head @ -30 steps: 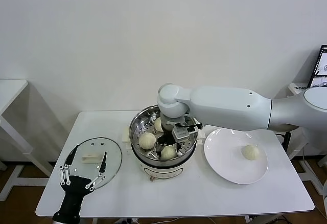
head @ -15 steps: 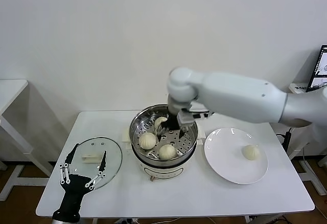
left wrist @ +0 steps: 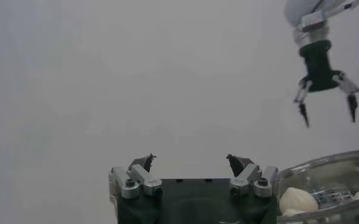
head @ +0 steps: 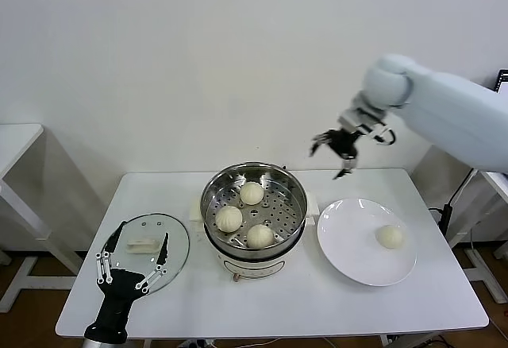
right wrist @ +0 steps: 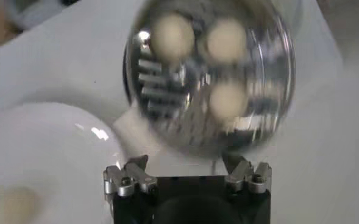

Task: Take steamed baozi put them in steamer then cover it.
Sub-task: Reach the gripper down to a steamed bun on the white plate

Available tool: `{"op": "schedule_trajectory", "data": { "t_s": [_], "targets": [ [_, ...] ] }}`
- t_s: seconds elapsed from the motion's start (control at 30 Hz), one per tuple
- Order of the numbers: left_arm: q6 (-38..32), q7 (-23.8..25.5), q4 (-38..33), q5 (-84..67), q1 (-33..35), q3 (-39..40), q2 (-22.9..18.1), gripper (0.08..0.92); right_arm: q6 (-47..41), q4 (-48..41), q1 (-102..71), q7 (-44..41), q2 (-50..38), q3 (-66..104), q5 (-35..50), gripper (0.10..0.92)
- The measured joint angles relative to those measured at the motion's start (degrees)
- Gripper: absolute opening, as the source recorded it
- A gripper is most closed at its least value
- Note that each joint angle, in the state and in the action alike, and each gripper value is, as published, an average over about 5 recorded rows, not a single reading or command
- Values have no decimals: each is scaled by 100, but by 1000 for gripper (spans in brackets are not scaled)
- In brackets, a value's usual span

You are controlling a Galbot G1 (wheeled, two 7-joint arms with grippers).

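This baozi is still outside the steamer. Next, my right gripper closes on the sides of the baozi [head: 390, 237] [right wrist: 14, 206] on the white plate.
The steel steamer [head: 295, 186] stands mid-table on its white base with three cream-white baozi [head: 252, 193] [head: 228, 218] [head: 259, 236] on its perforated tray; it also shows in the right wrist view [right wrist: 270, 91]. A fourth baozi [head: 389, 237] lies on the white plate [head: 349, 245]. My right gripper [head: 334, 155] is open and empty, raised high above the gap between steamer and plate. The glass cover [head: 178, 245] with its cream handle [head: 143, 243] lies flat at the table's left. My left gripper [head: 131, 268] is open, high above the cover's near edge.
The white table's front edge [head: 270, 328] runs below the steamer. A second white table [head: 16, 137] stands at the far left. A screen's edge [head: 502, 86] shows at the far right.
My right gripper has lifted out of the steamer and swung up and to the right, empty. Three baozi stay in the steamer. The left arm has not moved.
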Motion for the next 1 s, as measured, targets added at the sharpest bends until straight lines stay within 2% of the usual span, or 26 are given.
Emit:
{"op": "schedule_trajectory", "data": {
  "t_s": [0.47,1.0],
  "targets": [
    [-7,0,-11,64,104,-42,-68,823,-787,-908,-1261,237,-476,84,-167,823],
    [-14,19,8,10,46,-186,-47,823,-928,-1473,-2222,673,-326,404,-554,823]
  ]
}}
